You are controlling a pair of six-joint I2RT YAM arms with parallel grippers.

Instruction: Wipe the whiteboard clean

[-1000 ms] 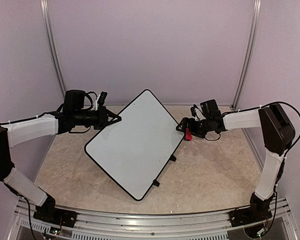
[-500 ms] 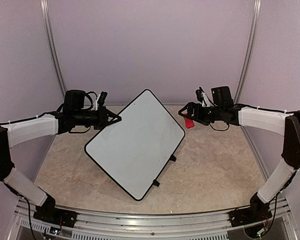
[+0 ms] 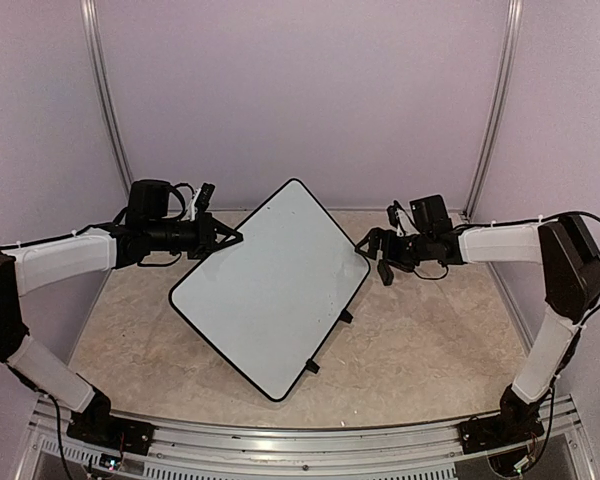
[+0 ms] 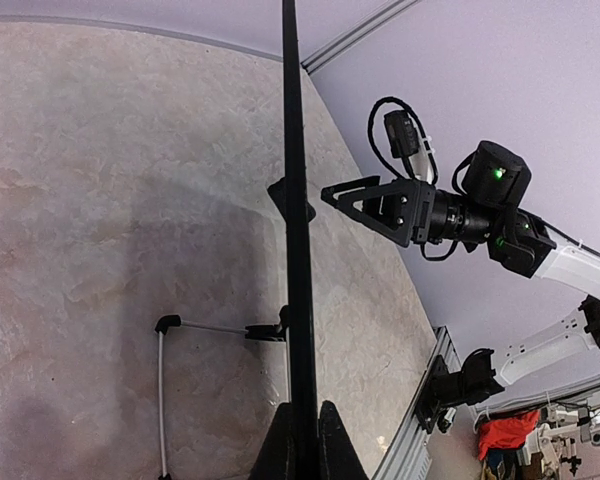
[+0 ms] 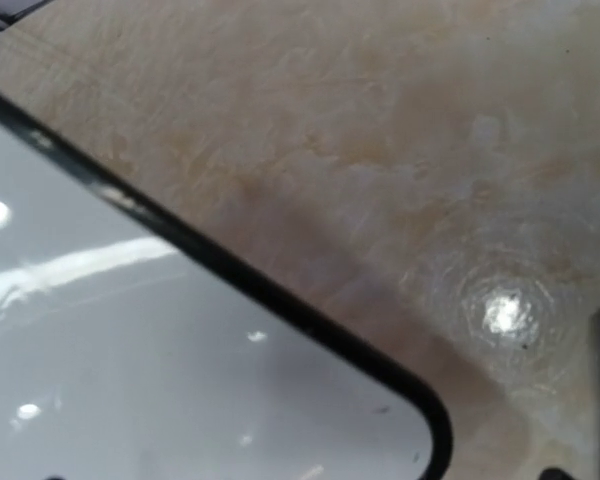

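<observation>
The whiteboard should be gripped next by my right gripper, which will go to the whiteboard's edge (image 3: 349,306) beside the upper black foot and close there.
The whiteboard (image 3: 270,290) is a white panel with a thin black rim and shows no writing. It stands tilted on the table, seen edge-on in the left wrist view (image 4: 292,200). My left gripper (image 3: 230,238) is shut on the rim midway along the board's upper left edge, its fingers (image 4: 332,445) pinching the edge. My right gripper (image 3: 372,256) hovers just off the board's right corner with its jaws spread, and nothing shows between them. The right wrist view looks down on that rounded corner (image 5: 130,380) and the bare table beside it.
Small black feet (image 3: 344,316) stick out from the board's lower right edge. A thin wire stand (image 4: 161,390) reaches from behind it onto the beige tabletop (image 3: 430,350). Lilac walls close in the back and sides. A metal rail (image 3: 280,440) runs along the near edge.
My right gripper rose toward the back wall, then came down again beside the board's right corner. The small block seen red at its tips earlier now shows its black side. Left arm and board are still.
</observation>
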